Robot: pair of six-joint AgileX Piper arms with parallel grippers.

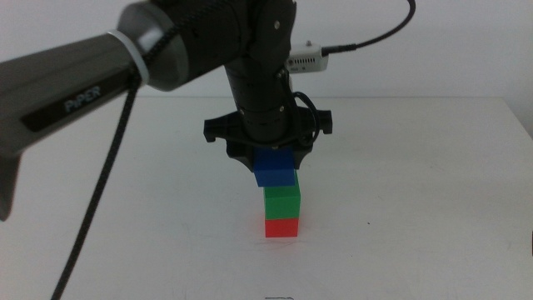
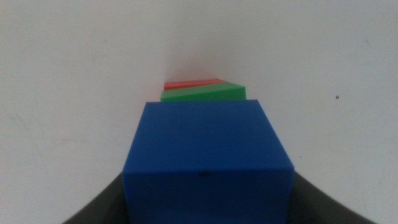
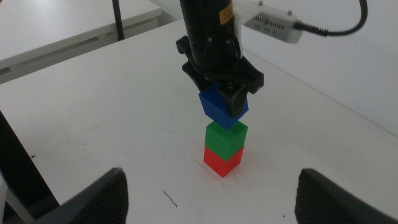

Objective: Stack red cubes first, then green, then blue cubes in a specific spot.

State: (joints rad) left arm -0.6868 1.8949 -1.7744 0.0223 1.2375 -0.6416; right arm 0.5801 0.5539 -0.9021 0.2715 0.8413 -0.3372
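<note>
The robot's left gripper should release the blue cube squarely on top of the green cube [image 1: 282, 176].
The red cube [image 1: 281, 227] sits on the white table with the green cube [image 1: 281, 202] stacked on it. My left gripper [image 1: 275, 162] comes straight down from above and is shut on the blue cube [image 1: 276, 169], holding it right over the green cube, slightly offset; I cannot tell whether they touch. In the left wrist view the blue cube [image 2: 208, 155] fills the space between the jaws, with edges of the green cube [image 2: 205, 94] and red cube [image 2: 189, 83] beyond it. The right wrist view shows the stack [image 3: 224, 146] and the blue cube [image 3: 219, 107] from the side. My right gripper [image 3: 212, 180] waits wide open and empty, short of the stack.
The left arm's black cable [image 1: 100, 200] hangs down at the left of the middle view. A white wrist camera box [image 1: 306, 61] with a cable sits on the left arm. The table's far edge [image 1: 416, 97] runs behind the stack.
</note>
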